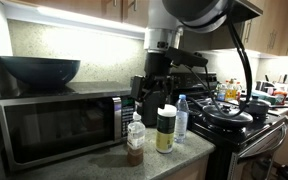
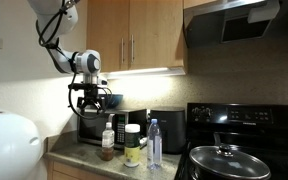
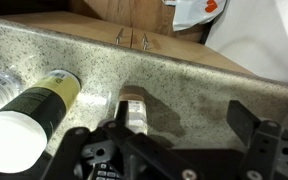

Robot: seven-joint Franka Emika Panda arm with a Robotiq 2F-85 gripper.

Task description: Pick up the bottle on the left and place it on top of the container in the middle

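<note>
The small clear bottle with brown liquid is my gripper's next stop. It should close there on the bottle's white cap (image 1: 136, 117).
The small clear bottle (image 1: 135, 138) with a white cap and brown liquid stands on the speckled counter in front of the microwave; it shows in both exterior views (image 2: 107, 141). The container (image 1: 165, 129), a jar with a wide white lid and a dark green and yellow label, stands next to it (image 2: 132, 146). My gripper (image 1: 154, 96) (image 2: 92, 101) hangs open and empty above the bottle and the container. In the wrist view the bottle (image 3: 134, 108) lies close to one finger of the open gripper (image 3: 189, 132), and the container (image 3: 42, 104) is to its left.
A clear water bottle (image 1: 181, 118) stands beyond the container, next to the stove (image 1: 246, 128), which holds a lidded pan (image 1: 227, 114). A microwave (image 1: 59, 125) with a dark bowl (image 1: 39, 70) on top stands behind the bottle. Cabinets hang overhead.
</note>
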